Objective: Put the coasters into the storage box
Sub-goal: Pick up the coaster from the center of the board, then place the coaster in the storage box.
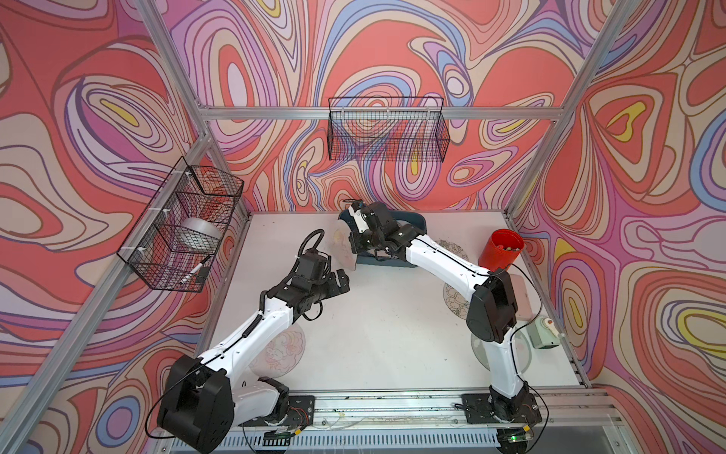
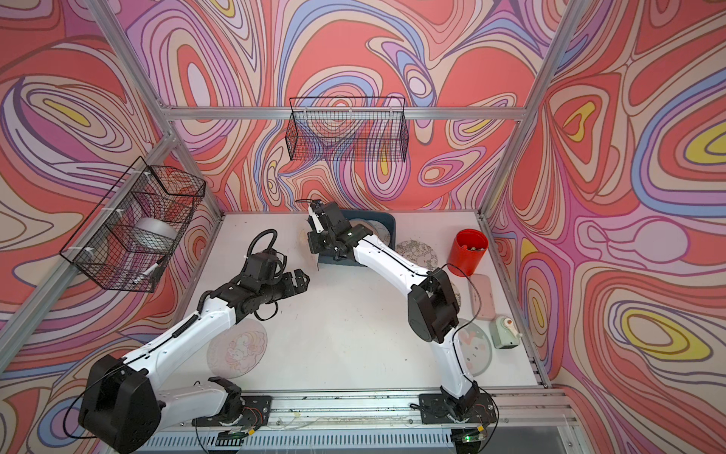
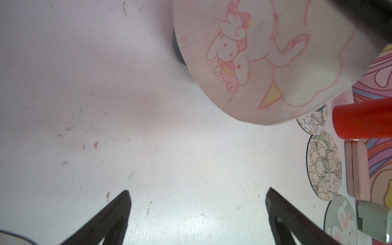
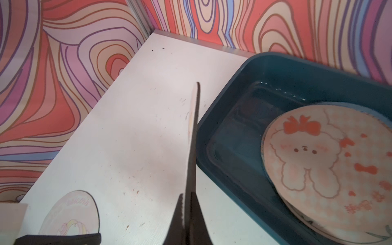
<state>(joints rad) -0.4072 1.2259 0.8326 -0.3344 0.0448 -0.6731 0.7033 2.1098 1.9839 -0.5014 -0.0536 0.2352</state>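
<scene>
Next, my right gripper releases the pale coaster, now held on edge above the table, on top of the orange-bowed rabbit coaster (image 1: 379, 237) (image 4: 304, 163) inside the teal storage box.
My right gripper (image 4: 188, 201) is shut on the rim of a pale unicorn-print coaster (image 3: 265, 63), held on edge (image 4: 193, 137) above the table just left of the teal storage box (image 4: 275, 70). In both top views this coaster (image 1: 345, 247) (image 2: 312, 251) stands between the two grippers. My left gripper (image 3: 197, 195) (image 1: 341, 281) is open with nothing between its fingers, a little short of the coaster's lower edge. Inside the box lie other coasters, the top one with an orange-bowed rabbit (image 4: 328, 165). Loose coasters rest on the table: a unicorn one (image 2: 237, 350), flower ones (image 3: 323, 165) (image 2: 416, 251), a green one (image 2: 475, 350).
A red cup (image 1: 503, 247), a pink case (image 2: 483, 295) and a small green device (image 1: 544, 334) stand along the right edge. Black wire baskets hang on the back wall (image 1: 387, 129) and the left wall (image 1: 184, 224). The box sits against the back wall.
</scene>
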